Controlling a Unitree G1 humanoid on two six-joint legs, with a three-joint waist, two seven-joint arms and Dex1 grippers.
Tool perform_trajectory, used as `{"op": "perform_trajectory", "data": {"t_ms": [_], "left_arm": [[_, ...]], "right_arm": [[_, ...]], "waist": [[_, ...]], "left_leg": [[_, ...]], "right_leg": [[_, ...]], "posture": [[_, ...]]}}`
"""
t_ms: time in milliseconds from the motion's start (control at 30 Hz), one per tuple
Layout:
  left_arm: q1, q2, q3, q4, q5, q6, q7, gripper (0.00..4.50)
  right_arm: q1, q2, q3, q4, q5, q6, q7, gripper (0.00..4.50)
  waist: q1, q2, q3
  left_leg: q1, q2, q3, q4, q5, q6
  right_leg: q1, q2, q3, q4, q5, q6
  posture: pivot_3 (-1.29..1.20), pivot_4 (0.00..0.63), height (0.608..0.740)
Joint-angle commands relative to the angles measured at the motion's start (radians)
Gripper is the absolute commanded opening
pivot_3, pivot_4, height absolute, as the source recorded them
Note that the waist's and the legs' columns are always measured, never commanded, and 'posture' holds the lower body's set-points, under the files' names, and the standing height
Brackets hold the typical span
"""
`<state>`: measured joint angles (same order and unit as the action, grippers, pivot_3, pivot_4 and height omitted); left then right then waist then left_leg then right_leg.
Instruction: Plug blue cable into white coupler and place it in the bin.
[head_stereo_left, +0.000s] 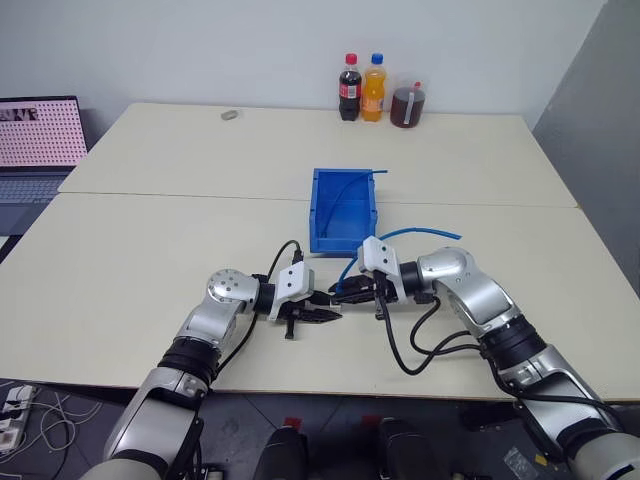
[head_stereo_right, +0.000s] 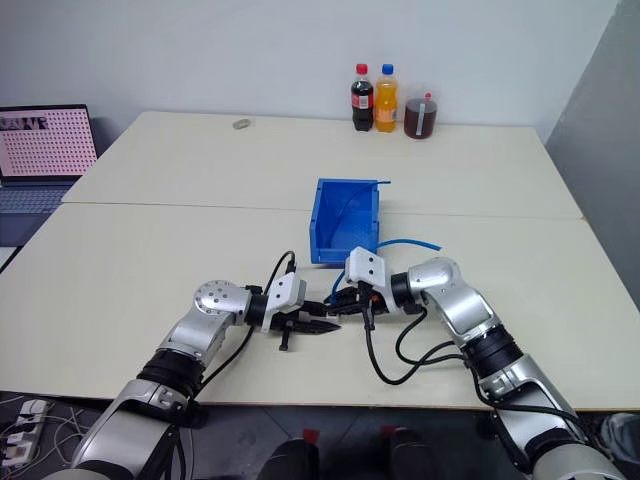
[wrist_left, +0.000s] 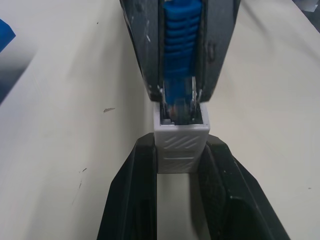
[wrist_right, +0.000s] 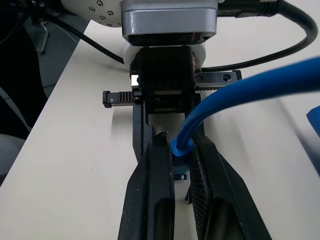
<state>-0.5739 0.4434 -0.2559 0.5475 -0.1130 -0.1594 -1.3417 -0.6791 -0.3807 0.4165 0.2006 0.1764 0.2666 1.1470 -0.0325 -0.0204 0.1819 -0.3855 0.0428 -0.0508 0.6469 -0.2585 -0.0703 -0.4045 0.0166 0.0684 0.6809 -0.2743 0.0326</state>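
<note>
I need to use my right gripper to release the blue cable with the white coupler, both now near the table's front edge, in the bin (head_stereo_left: 353, 219), beside the thin blue cord.
Near the table's front edge my two grippers meet tip to tip. The left gripper (head_stereo_left: 322, 316) is shut on the white coupler (wrist_left: 181, 145), a small ribbed white box held between its fingers. Facing it, the right gripper (head_stereo_left: 345, 292) is shut on the ribbed plug end of the blue cable (wrist_left: 181, 60). The plug's clear tip sits in the coupler's open mouth. From the right gripper the blue cable (head_stereo_left: 420, 233) loops back and right over the table. The bin (head_stereo_left: 322, 205) stands just beyond both grippers, with another thin blue cord (head_stereo_left: 350, 190) lying in it.
Two drink bottles (head_stereo_left: 350, 88) (head_stereo_left: 373, 88) and a cup of dark drink (head_stereo_left: 407, 105) stand at the table's far edge. A small grey round object (head_stereo_left: 229, 115) lies far left of them. A laptop (head_stereo_left: 40, 140) sits off the left side.
</note>
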Motion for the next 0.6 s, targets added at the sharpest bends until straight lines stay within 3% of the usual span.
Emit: {"op": "perform_trajectory", "data": {"t_ms": [33,400,467,600], "left_arm": [[0.007,-0.007,-0.019,-0.015,0.012,-0.008,-0.013,0.77],[0.012,-0.006,-0.011,-0.026,0.007,0.001,-0.009,0.77],[0.014,-0.009,-0.002,-0.037,-0.001,0.012,-0.002,1.48],[0.044,0.007,0.036,-0.153,-0.054,0.110,0.014,2.20]], "right_arm": [[0.049,-0.004,0.026,0.017,-0.081,-0.013,-0.061,0.18],[0.083,0.001,0.028,0.014,-0.102,0.000,-0.079,0.18],[0.080,0.009,0.004,0.000,-0.075,0.035,-0.083,0.18],[0.073,0.022,-0.088,-0.081,0.022,0.181,-0.107,0.18]], "waist": [[0.000,0.000,0.000],[-0.001,0.000,-0.004],[-0.001,0.000,-0.004],[-0.001,0.001,-0.004]], "left_leg": [[0.000,0.000,0.000,0.000,0.000,0.000],[0.001,0.000,0.000,0.000,0.000,0.000],[0.001,0.000,0.000,0.000,0.000,0.000],[0.001,0.000,0.000,0.000,0.000,0.000]], "right_leg": [[0.000,0.000,0.000,0.000,0.000,0.000],[0.001,0.000,0.000,0.000,0.000,0.000],[0.001,0.000,0.000,0.000,0.000,0.000],[0.001,0.000,0.000,0.000,0.000,0.000]], "posture": [[0.00,0.150,0.740],[0.00,0.150,0.740],[0.00,0.150,0.740],[0.00,0.150,0.740]]}}
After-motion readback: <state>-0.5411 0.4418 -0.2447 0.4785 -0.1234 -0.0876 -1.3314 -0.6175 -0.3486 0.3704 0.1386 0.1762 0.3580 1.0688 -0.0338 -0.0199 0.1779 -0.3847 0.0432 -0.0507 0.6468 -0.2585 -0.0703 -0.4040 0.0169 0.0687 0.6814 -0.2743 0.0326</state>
